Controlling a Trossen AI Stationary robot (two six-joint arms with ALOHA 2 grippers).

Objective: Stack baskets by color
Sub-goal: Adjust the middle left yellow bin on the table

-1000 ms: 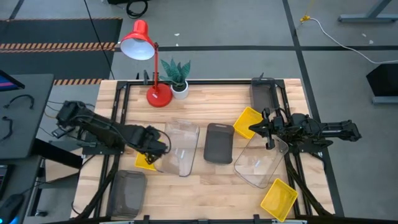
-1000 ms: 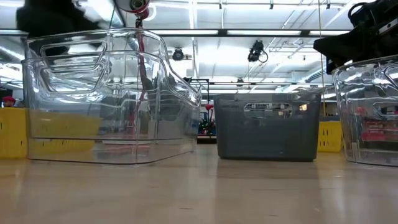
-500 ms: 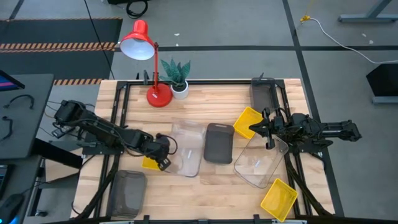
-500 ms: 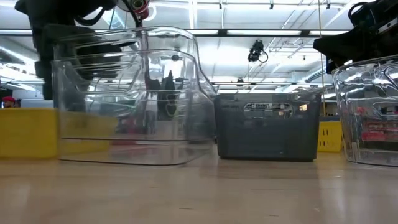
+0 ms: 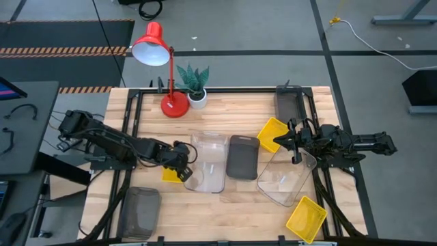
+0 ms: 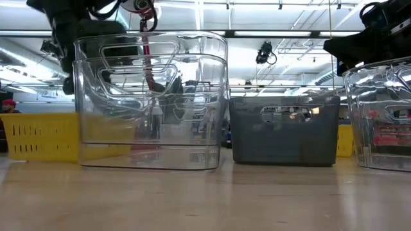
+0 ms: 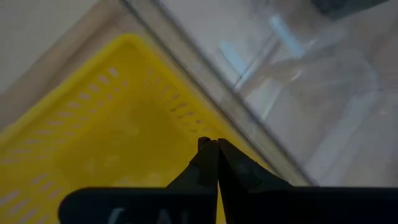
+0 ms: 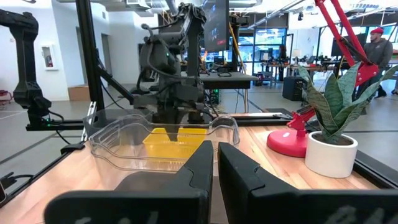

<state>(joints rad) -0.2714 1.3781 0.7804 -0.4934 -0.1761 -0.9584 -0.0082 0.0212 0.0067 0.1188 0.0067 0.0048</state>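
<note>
The robot's right gripper will next move to the far dark grey basket and close on its near rim corner [image 5: 278, 119] next to the yellow basket.
My left gripper [image 5: 183, 172] is shut and points steeply down over a small yellow basket [image 5: 169, 175], right beside the left wall of a clear basket [image 5: 208, 171]. The clear basket stands upright on the table with its right side against a dark grey basket [image 5: 242, 156]. In the left wrist view the shut fingertips [image 7: 212, 144] sit over the yellow basket's wall [image 7: 112, 118], next to the clear basket's rim [image 7: 205, 93]. My right gripper [image 5: 278, 142] waits level and slightly open above a second clear basket [image 5: 287, 179], beside another yellow basket [image 5: 271, 133]. My left gripper's shut fingers come from above, slanting from the table's left, down to the clear basket's left rim [image 8: 177, 124] and the yellow basket's edge. Whether they touch either basket I cannot tell.
A dark grey basket [image 5: 140, 212] lies at the near left and another [image 5: 289, 102] at the far right. A third yellow basket [image 5: 306, 219] sits at the near right corner. A red desk lamp [image 5: 160, 68] and a potted plant [image 5: 194, 85] stand at the far edge.
My left gripper has gone down and toward the table's right edge, tipping to point more steeply down, and has stayed shut. The clear basket has slid right along the table and turned, ending against the dark grey basket, which has shifted slightly right.
</note>
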